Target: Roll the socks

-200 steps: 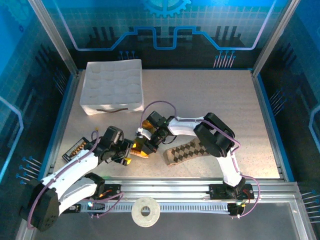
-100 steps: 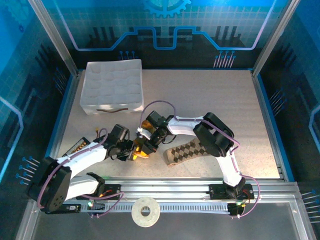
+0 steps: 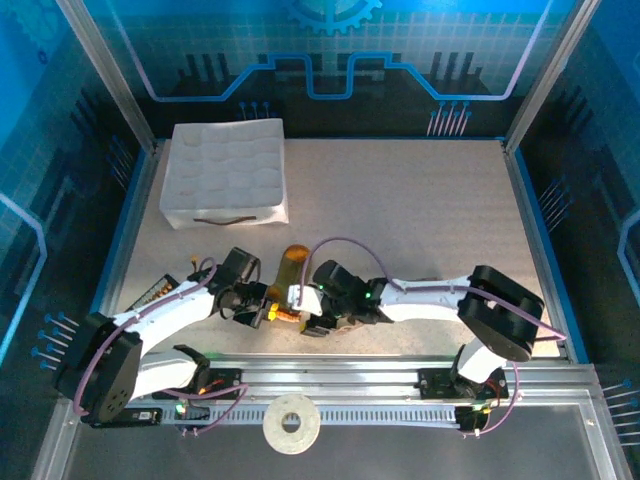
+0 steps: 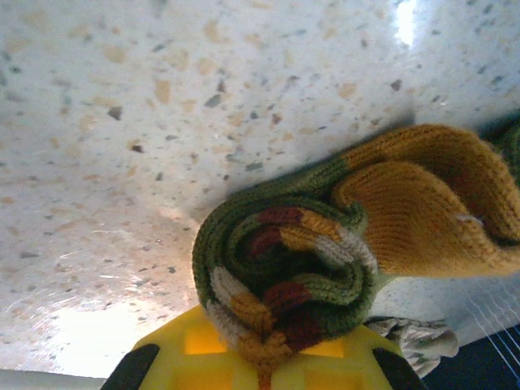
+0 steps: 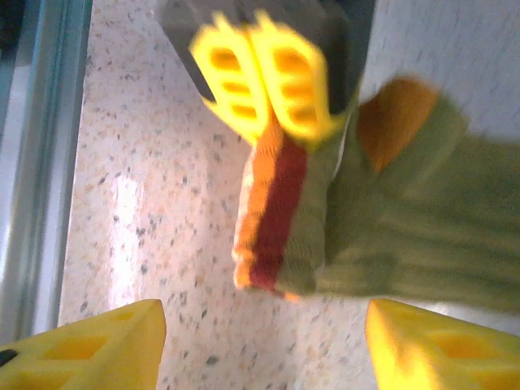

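Note:
My left gripper is pinning the striped cuff's loop next to the sock's unrolled orange heel. So my right gripper needs to take the cuff's loop (image 5: 280, 223) while my left gripper opens and grips again.
The olive-green sock (image 4: 284, 268) lies near the table's front edge, its striped cuff folded into a thick loop. My left gripper (image 4: 272, 357) is shut on that cuff, with the orange heel (image 4: 422, 211) bulging beside it. In the top view the left gripper (image 3: 268, 313) sits left of the right gripper (image 3: 305, 318), and the sock's orange end (image 3: 293, 262) pokes out behind them. My right gripper (image 5: 264, 349) stands open just short of the cuff (image 5: 272, 219), nothing between its fingers. The right arm covers the tan sock in the top view. A pale patterned scrap (image 4: 414, 335) shows by the left jaws.
A white dimpled foam tray (image 3: 225, 175) stands at the back left. The aluminium front rail (image 5: 32, 162) runs close beside the grippers. A white ring (image 3: 291, 424) lies on the rail in front, and a small dark part (image 3: 158, 297) lies at the left.
My left gripper has closed on the sock's striped cuff. My right gripper has let go and opened. The right arm has swung toward the front edge, over the spot where the tan sock lay.

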